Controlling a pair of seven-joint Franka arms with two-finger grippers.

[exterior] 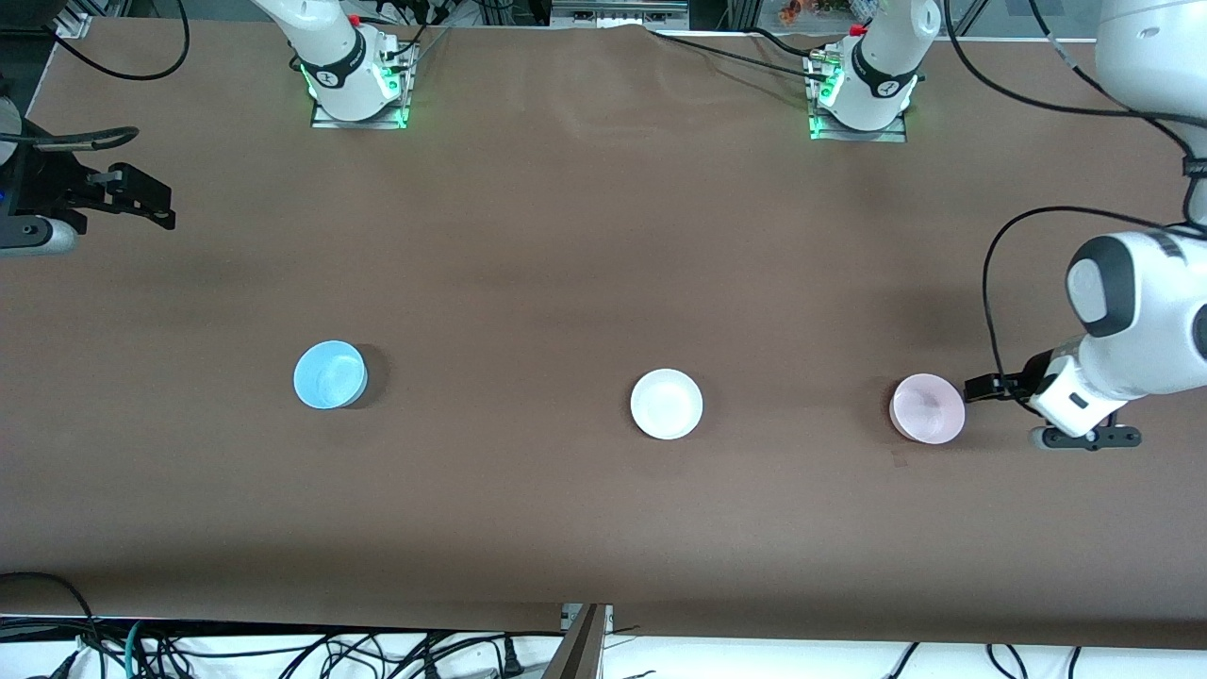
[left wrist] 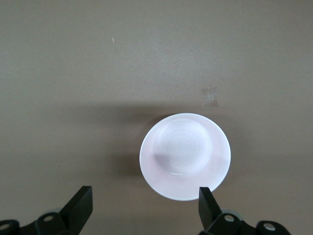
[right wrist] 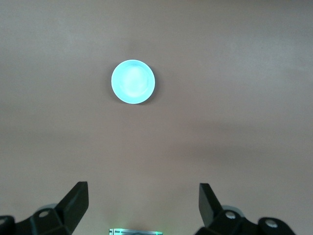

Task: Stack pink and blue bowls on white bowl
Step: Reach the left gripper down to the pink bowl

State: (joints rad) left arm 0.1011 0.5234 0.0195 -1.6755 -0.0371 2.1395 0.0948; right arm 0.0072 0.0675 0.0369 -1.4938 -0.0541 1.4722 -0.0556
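Note:
My left gripper is going to close on the pink bowl's rim [exterior: 960, 392] [left wrist: 142, 170], on the side nearest the left arm, and pinch the bowl by its edge.
The pale pink bowl [exterior: 928, 407] sits on the brown table toward the left arm's end. The white bowl [exterior: 667, 404] sits mid-table. The light blue bowl [exterior: 329, 374] sits toward the right arm's end. All three lie in a row, apart and empty. My left gripper [exterior: 985, 388] is open and empty, just beside the pink bowl; in the left wrist view [left wrist: 145, 196] one finger [left wrist: 207, 203] is close to the pink bowl's [left wrist: 185, 155] rim. My right gripper [exterior: 141, 196] is open and empty, up near the table's end, away from the blue bowl [right wrist: 133, 82].
The two arm bases [exterior: 356, 90] [exterior: 860, 99] stand along the table edge farthest from the front camera, lit green. Cables lie along the table's edges. A small pale mark [left wrist: 210, 96] is on the table near the pink bowl.

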